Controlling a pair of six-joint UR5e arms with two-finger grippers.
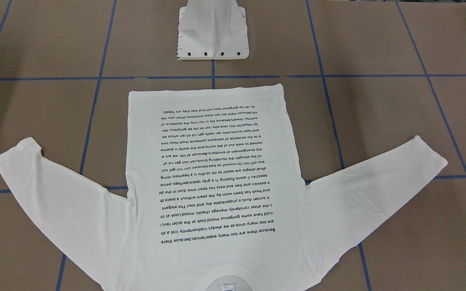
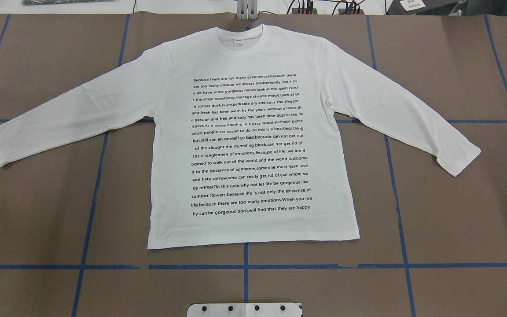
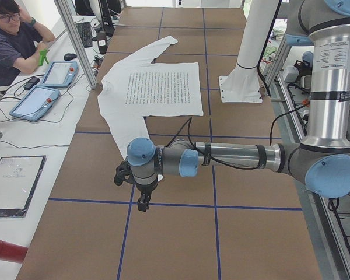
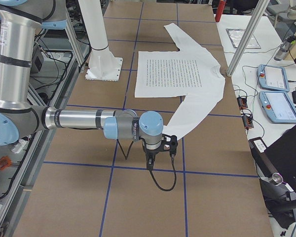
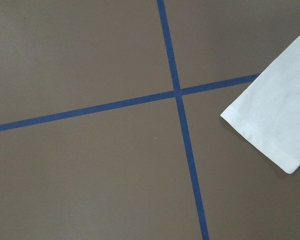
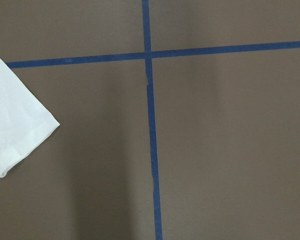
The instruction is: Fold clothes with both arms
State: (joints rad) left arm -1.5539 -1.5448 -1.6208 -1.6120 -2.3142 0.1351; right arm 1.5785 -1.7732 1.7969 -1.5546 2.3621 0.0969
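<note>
The middle of the cuff's edge (image 1: 5,152) (image 6: 32,147) on the white shirt's sleeve nearest to my right gripper needs to be gripped by that gripper.
The clothes are one white long-sleeved shirt (image 2: 249,141) lying flat on the brown table, printed black text facing up and both sleeves spread out to the sides. Its collar with the small label (image 2: 239,41) points away from the robot. My left gripper (image 3: 141,198) hangs above the bare table beyond the shirt's left sleeve cuff (image 5: 275,120). My right gripper (image 4: 160,148) hangs likewise just past the other cuff (image 6: 15,130). Neither touches the shirt (image 1: 212,169). The fingers show in no wrist view, so I cannot tell whether either gripper is open or shut.
Blue tape lines (image 2: 245,266) grid the brown table. The white pedestal base (image 1: 212,32) stands near the shirt's hem. A person (image 3: 11,41) sits at a side bench with two tablets (image 3: 38,99). A red cylinder (image 3: 6,251) lies on that bench.
</note>
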